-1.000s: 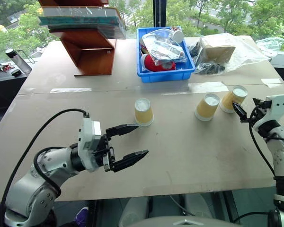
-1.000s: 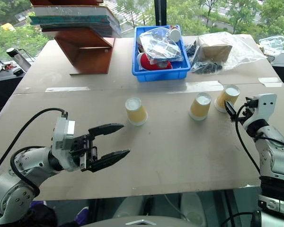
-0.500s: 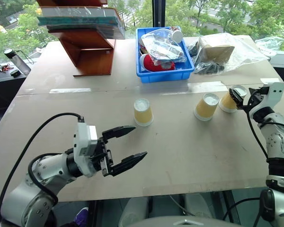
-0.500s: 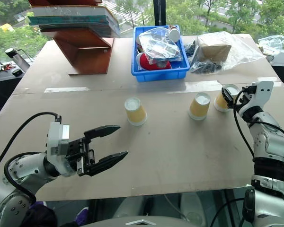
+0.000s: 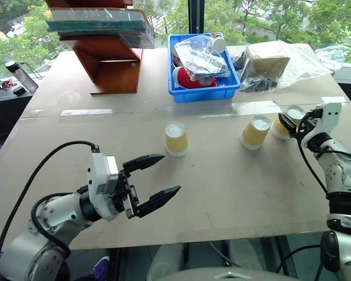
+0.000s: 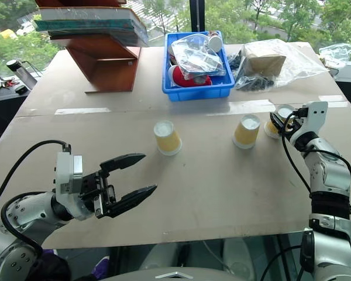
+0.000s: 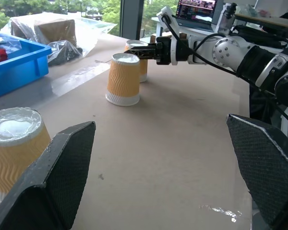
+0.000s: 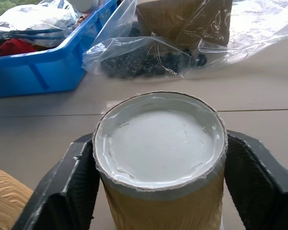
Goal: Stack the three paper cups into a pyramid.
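Note:
The paper cup in my right gripper needs to be put down on the table [image 5: 207, 165], beside the cup that is nearest to my left gripper.
Three yellow-tan paper cups stand upside down on the brown table. The left cup [image 5: 176, 139] is just beyond my left gripper [image 5: 169, 173], which hovers open and empty over the table's near part. The middle cup [image 5: 255, 132] stands free. At the right edge, my right gripper [image 5: 285, 123] is shut on the right cup [image 5: 294, 113], which still rests on the table. In the right wrist view both fingers [image 8: 62, 187] press that cup's [image 8: 158, 143] sides. The left wrist view shows the near cup [image 7: 14, 143], the middle cup [image 7: 125, 79] and the right gripper [image 7: 143, 52] behind.
A blue bin [image 5: 202, 93] of bagged items sits at the back centre. A wooden stand with books [image 5: 108, 52] is at the back left. A bagged brown box [image 5: 275, 58] lies at the back right. A strip of tape [image 5: 245, 109] crosses the table.
My right gripper reached forward around the right cup and closed on it. The left gripper stayed open and drifted a little to the left.

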You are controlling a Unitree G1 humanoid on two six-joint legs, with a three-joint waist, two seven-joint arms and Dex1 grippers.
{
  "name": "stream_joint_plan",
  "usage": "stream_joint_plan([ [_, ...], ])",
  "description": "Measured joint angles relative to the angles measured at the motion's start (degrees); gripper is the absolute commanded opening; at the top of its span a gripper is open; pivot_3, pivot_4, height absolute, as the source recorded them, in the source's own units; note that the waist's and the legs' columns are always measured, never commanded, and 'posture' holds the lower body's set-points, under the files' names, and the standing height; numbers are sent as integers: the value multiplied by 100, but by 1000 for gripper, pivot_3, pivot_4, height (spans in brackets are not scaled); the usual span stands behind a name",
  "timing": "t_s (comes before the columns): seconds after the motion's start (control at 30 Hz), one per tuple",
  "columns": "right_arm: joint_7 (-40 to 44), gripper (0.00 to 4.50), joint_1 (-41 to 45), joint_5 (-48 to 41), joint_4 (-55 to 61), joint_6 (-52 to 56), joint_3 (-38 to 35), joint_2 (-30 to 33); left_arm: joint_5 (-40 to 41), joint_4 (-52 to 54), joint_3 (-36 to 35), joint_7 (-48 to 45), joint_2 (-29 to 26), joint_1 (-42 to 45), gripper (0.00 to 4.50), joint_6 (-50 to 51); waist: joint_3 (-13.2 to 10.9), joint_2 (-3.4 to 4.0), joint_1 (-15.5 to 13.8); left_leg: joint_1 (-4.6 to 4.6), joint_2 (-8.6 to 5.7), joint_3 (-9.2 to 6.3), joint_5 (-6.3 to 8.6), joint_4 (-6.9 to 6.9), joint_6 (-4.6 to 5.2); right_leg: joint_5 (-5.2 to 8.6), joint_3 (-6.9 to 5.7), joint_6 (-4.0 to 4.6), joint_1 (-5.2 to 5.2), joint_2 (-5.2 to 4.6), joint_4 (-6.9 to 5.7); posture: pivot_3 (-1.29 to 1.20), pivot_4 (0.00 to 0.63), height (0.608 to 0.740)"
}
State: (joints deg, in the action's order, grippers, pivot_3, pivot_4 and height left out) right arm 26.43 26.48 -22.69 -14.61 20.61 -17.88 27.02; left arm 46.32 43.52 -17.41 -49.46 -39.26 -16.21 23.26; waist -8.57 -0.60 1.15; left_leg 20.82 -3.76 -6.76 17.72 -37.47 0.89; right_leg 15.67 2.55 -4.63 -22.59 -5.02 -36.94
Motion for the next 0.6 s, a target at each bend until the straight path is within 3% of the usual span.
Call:
stream_joint_plan([
  [0.27,132,2403,-35,119,38,-113,4,224,-111,-45,-11,-88,88,-252,4500,-202,-1,2,-31,3,-1,-1,0,0,0,0,-1,0,0,-2,1,0,150,740],
  [0.47,810,2403,-721,82,946,-99,-323,1408,351,-60,-71,-159,23,-371,4500,10,-3,4,-44,11,0,-5,1,0,2,0,-5,0,-1,-4,8,0,150,740],
  [0.6,2074,2403,-2228,-634,2367,484,-679,2301,335,-204,-140,-231,-47,-378,4500,13,-1,11,-54,12,6,-9,2,4,4,1,-9,1,3,0,10,0,150,740],
])
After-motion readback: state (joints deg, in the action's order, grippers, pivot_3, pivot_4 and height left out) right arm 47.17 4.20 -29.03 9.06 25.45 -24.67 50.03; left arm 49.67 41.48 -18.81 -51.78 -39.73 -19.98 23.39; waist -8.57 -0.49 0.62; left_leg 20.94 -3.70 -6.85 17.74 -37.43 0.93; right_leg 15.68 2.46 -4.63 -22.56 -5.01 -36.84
